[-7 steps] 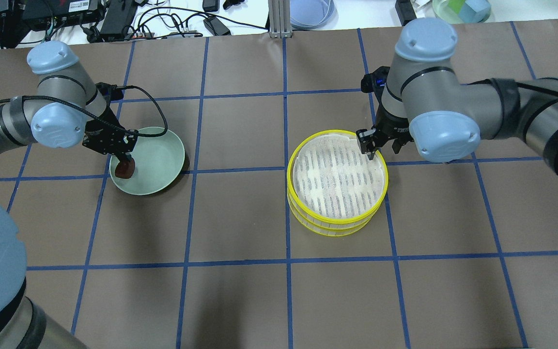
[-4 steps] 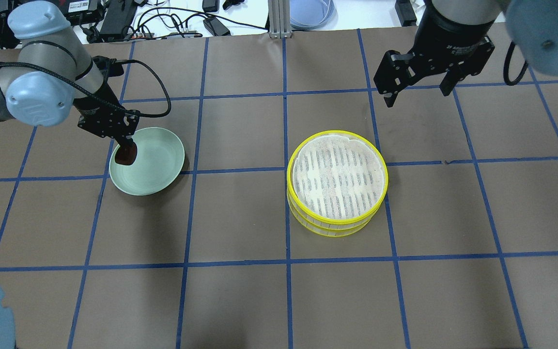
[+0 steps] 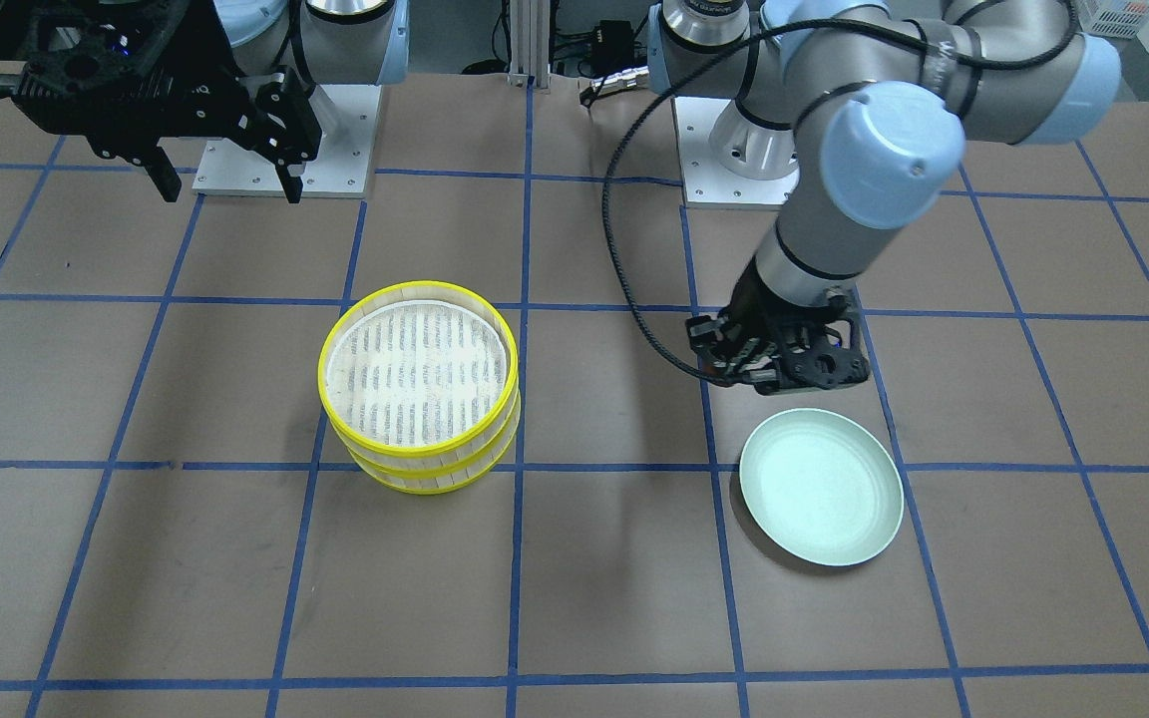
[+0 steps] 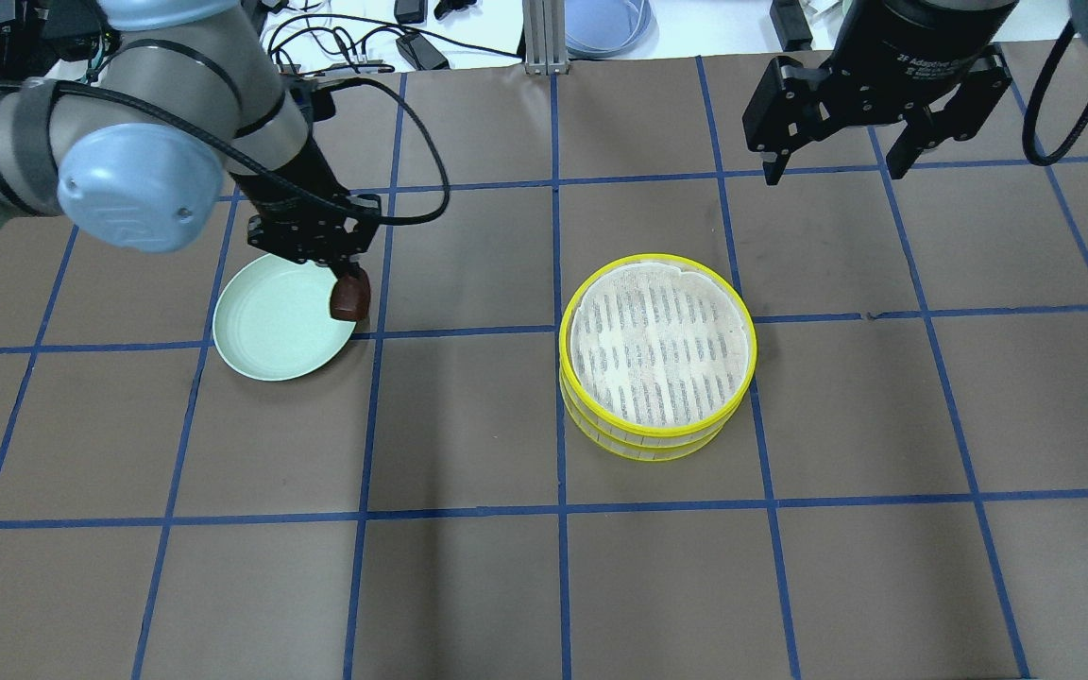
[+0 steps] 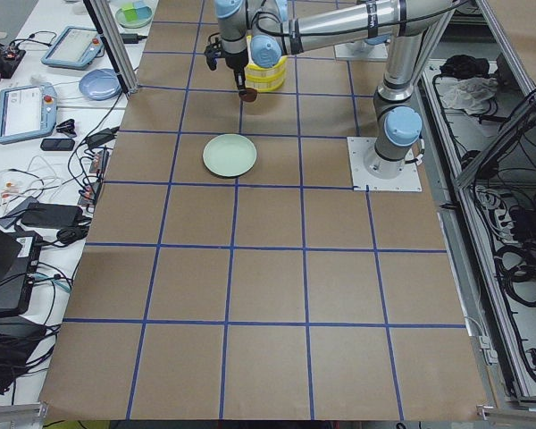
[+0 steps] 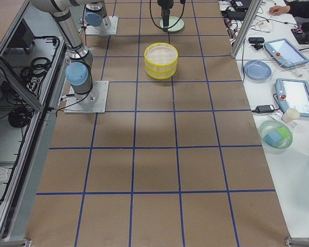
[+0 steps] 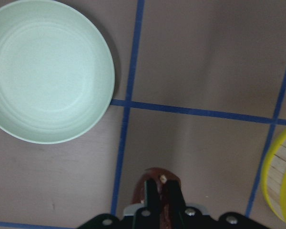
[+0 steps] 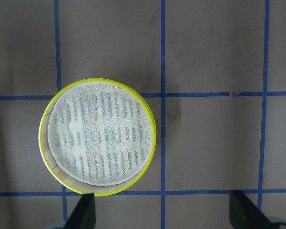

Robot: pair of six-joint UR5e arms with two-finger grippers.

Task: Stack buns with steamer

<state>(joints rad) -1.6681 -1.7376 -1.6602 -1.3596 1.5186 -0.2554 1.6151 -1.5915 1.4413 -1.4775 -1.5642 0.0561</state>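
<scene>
Next, I set the dark red-brown bun down with my left gripper on the steamer's white striped liner (image 3: 468, 373), toward the green plate.
The steamer (image 4: 657, 345) is two yellow-rimmed trays stacked one on the other, right of the table's centre; the top tray's white striped liner is bare. It also shows in the front view (image 3: 420, 384) and the right wrist view (image 8: 97, 143). My left gripper (image 4: 350, 288) is shut on the dark red-brown bun (image 4: 350, 300) and holds it above the right edge of the pale green plate (image 4: 270, 326). The bun shows in the left wrist view (image 7: 157, 181). My right gripper (image 4: 832, 156) is open and empty, high behind the steamer. The cream-white bun is out of view.
The green plate (image 3: 822, 489) has nothing on it. Brown table with blue tape grid lines. Cables, a blue dish and devices lie on the white bench (image 4: 468, 28) beyond the far edge. The steamer's yellow rim (image 7: 276, 176) shows at the left wrist view's right edge.
My left gripper lifted the red-brown bun off the plate and carried it right, toward the steamer. My right gripper left the top tray's rim, rose and moved back, open.
</scene>
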